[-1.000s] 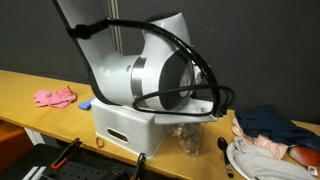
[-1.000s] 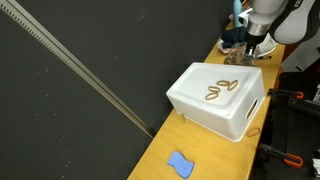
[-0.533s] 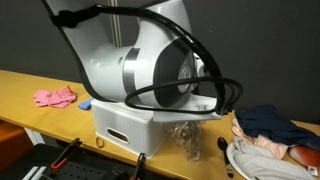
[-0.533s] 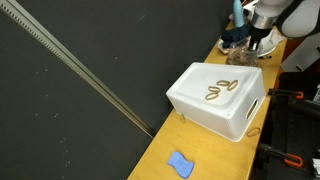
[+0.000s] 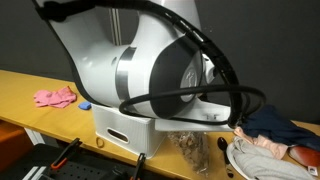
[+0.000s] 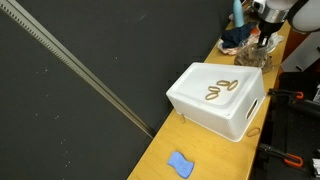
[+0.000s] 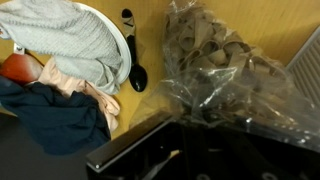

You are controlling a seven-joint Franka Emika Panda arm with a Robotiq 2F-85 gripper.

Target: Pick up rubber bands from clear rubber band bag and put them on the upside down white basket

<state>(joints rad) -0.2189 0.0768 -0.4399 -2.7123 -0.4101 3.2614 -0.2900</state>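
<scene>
My fingers pinch the bag's bunched plastic, so next I open, reach down inside the bag and grip the rubber bands (image 7: 212, 48) before lifting.
The upside-down white basket (image 6: 222, 100) stands on the wooden table, with rubber bands (image 6: 222, 90) lying on its top. It also shows in the near exterior view (image 5: 120, 125), mostly behind the arm. The clear rubber band bag (image 7: 215, 65), full of tan bands, lies beside the basket and shows in both exterior views (image 5: 188, 142) (image 6: 250, 55). My gripper (image 7: 192, 125) is right at the bag, and the plastic gathers to a pinched point at its dark fingertips. The gripper hangs above the bag in an exterior view (image 6: 263, 30).
A white bowl of clothes (image 7: 75, 40) and a dark blue garment (image 7: 55, 115) lie next to the bag. A black object (image 7: 136, 72) lies between them. A pink cloth (image 5: 55, 97) and a blue item (image 6: 180, 163) lie beyond the basket. The arm's body fills the near exterior view.
The arm has moved and risen a little, still at the bag, and the gripper now sits slightly higher and further from the basket. The bands on the basket have not moved.
</scene>
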